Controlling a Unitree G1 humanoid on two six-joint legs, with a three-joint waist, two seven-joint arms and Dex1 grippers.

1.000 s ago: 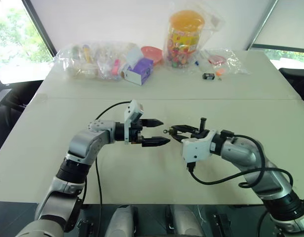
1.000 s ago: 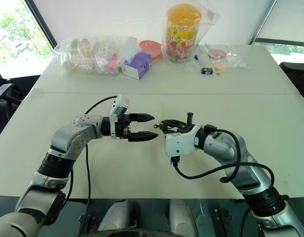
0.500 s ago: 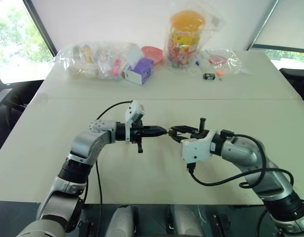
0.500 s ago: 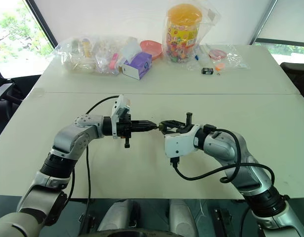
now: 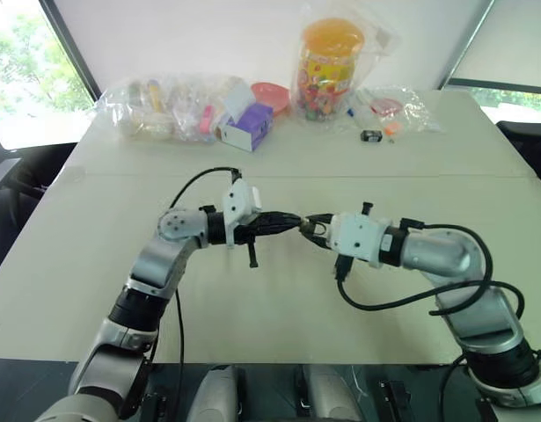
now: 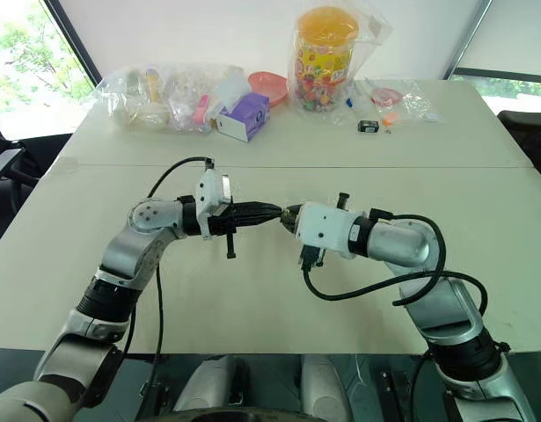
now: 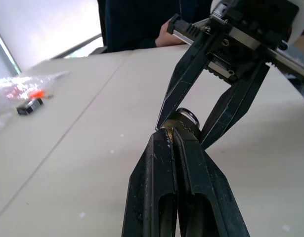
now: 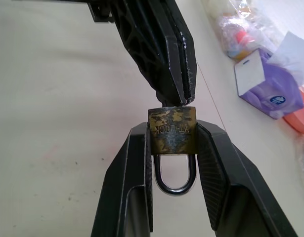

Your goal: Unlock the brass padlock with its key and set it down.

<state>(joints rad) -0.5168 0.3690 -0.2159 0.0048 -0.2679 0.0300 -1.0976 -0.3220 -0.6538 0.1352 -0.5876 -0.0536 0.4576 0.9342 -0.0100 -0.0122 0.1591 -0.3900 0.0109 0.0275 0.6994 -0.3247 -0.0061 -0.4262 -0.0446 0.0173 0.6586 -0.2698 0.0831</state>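
Note:
My left gripper needs to let go of the key and take hold of the padlock's body (image 8: 172, 131) to free my right gripper, since the shackle points back toward my right gripper's wrist.
The brass padlock (image 8: 172, 131) is clamped by its sides between my right gripper's fingers (image 8: 137, 163), its silvery shackle (image 8: 175, 183) pointing back toward the wrist. My right gripper (image 5: 310, 226) holds it in the air over the middle of the table. My left gripper (image 5: 290, 221) reaches in level from the left, shut, with its tips (image 8: 176, 89) pressed against the padlock's bottom end. The left wrist view shows the padlock (image 7: 184, 118) just beyond the left gripper (image 7: 172, 132). The key is hidden behind those shut tips.
Along the table's far edge lie clear plastic bags (image 5: 160, 107), a purple box (image 5: 247, 126), a red bowl (image 5: 272, 91), a candy jar (image 5: 328, 63) and a small black item (image 5: 370, 135). A person's hand (image 7: 165, 35) rests at the table edge. The seam (image 5: 384, 177) crosses the tabletop.
My left gripper went from open to shut and its tips came up against the padlock. Both wrists rolled, and the right gripper turned while keeping its hold.

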